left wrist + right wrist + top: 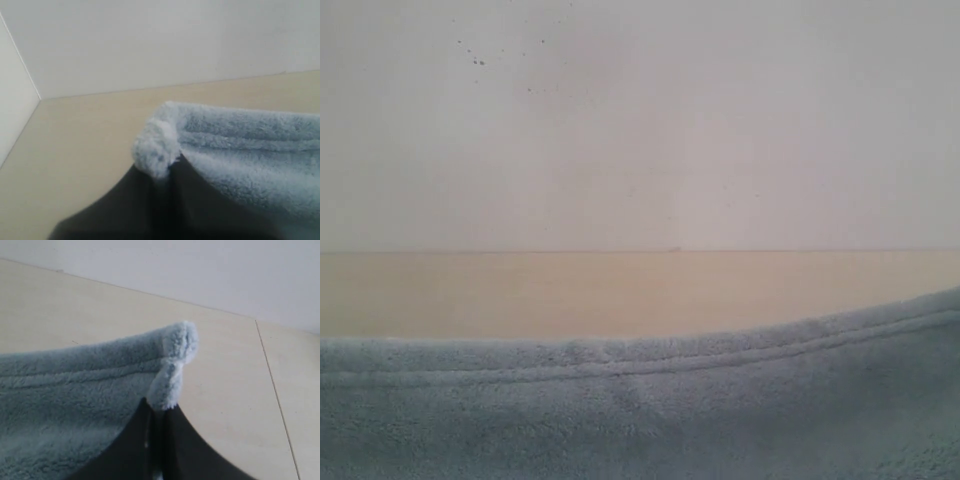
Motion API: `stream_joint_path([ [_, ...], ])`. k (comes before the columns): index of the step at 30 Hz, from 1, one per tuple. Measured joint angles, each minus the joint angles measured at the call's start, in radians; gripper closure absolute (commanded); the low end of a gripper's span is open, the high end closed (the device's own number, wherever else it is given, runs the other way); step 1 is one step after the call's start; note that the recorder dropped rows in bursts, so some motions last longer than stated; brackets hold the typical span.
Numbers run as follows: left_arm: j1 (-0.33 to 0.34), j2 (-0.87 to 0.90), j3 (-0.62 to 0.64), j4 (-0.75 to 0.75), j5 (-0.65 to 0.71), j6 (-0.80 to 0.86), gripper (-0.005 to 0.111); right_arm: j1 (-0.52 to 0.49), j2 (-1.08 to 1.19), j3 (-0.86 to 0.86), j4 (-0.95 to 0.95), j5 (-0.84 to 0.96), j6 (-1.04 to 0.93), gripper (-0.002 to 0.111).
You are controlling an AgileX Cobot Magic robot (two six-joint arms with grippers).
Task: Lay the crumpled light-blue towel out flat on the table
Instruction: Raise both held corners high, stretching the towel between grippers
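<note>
The robot's right gripper needs to let go of the towel's corner on the cream table (837, 297), just past the rising end of the towel's hem.
The light-blue towel (640, 410) fills the bottom of the exterior view, its hemmed edge stretched across in a shallow curve, held up close to the camera. Neither gripper shows in that view. In the left wrist view my left gripper (167, 172) is shut on one bunched corner of the towel (240, 150), the cloth running away from the dark fingers (135, 210). In the right wrist view my right gripper (159, 412) is shut on the opposite corner of the towel (75, 390), a tuft poking out past the fingers (200, 455). The cream table (620, 295) lies behind and below.
A white-grey wall (640, 120) rises behind the table's far edge. A side wall (12, 100) meets it in a corner in the left wrist view. A thin seam line (275, 395) crosses the tabletop in the right wrist view.
</note>
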Motion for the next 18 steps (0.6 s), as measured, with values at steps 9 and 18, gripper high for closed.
stream_joint_path([
  [9,0.000,0.157,0.173,0.073,-0.160,-0.034,0.103,0.000,0.201,0.000,-0.055,-0.068,0.014,0.108],
  [18,0.000,0.500,0.243,0.316,-0.403,-0.250,0.103,0.000,0.526,0.000,-0.093,-0.246,0.046,0.108],
])
